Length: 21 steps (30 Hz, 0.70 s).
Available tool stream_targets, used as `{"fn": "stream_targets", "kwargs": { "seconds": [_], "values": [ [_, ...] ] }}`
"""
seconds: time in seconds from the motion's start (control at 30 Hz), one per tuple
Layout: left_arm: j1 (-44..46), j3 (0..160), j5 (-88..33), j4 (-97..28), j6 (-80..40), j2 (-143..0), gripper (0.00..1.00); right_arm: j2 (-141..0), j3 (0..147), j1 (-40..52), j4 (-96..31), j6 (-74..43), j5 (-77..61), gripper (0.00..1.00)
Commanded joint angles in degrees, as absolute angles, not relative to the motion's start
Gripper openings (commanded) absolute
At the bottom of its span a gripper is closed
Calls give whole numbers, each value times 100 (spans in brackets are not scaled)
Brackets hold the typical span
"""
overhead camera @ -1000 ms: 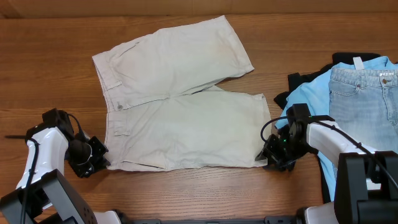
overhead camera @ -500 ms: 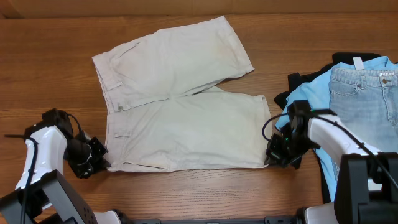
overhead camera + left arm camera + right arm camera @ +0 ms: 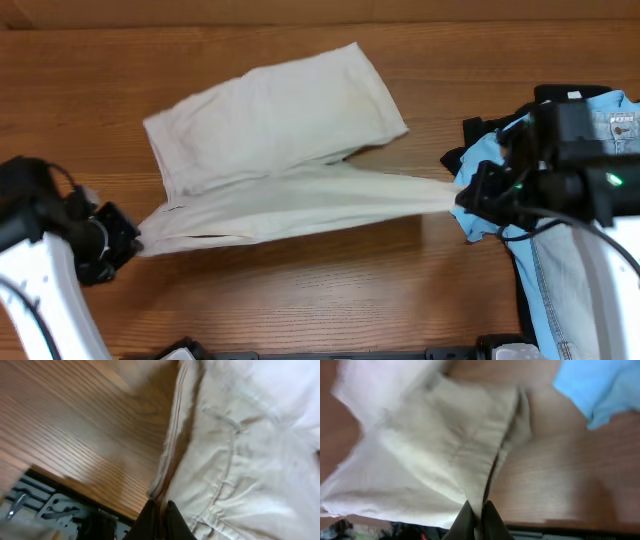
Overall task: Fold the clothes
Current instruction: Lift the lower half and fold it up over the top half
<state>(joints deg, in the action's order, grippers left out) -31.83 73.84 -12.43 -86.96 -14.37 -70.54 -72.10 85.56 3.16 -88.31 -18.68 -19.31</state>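
Note:
Next, my right gripper lets go of the near leg's hem corner on top of the far leg, just inside its hem (image 3: 373, 91).
The beige shorts (image 3: 270, 120) lie on the wooden table, far leg flat, near leg lifted and stretched taut between both grippers. My left gripper (image 3: 128, 240) is shut on the near waistband corner; the left wrist view shows its fingers (image 3: 160, 516) pinching the waistband edge of the shorts (image 3: 240, 460). My right gripper (image 3: 462, 198) is shut on the near leg's hem corner, raised above the table; the right wrist view shows its fingers (image 3: 479, 516) clamping the shorts' hem (image 3: 445, 455).
At the right edge lies a pile: a sky-blue shirt (image 3: 492, 150), light blue jeans (image 3: 600, 150) and a dark garment (image 3: 478, 130) under them. The shirt also shows in the right wrist view (image 3: 597, 387). Bare wooden table (image 3: 330, 290) lies in front.
Both grippers have lifted the near edge of the shorts off the table. The left moved up, the right moved up and right, pulling the near leg taut.

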Motion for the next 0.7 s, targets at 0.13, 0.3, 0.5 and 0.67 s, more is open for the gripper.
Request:
{"fn": "stream_targets", "kwargs": {
  "seconds": [0.13,0.3,0.5,0.67],
  "values": [
    [-3385,7660,-261,-8788,-1374,-6554,4,-7400,8932,257,-7957,-1796,-1044,4],
    [-3374,7391,-198,-8484,-1518,-6560,4,-8252,8932,257,-6772,-1793,-1033,4],
    [-3374,6674,-106,-7710,-1728,-6600,4,-9190,8932,257,-5457,-1767,-1107,4],
    [-3374,6309,-102,-7035,-1806,-6908,4,-9843,8932,257,-4241,-1358,-1852,4]
  ]
}}
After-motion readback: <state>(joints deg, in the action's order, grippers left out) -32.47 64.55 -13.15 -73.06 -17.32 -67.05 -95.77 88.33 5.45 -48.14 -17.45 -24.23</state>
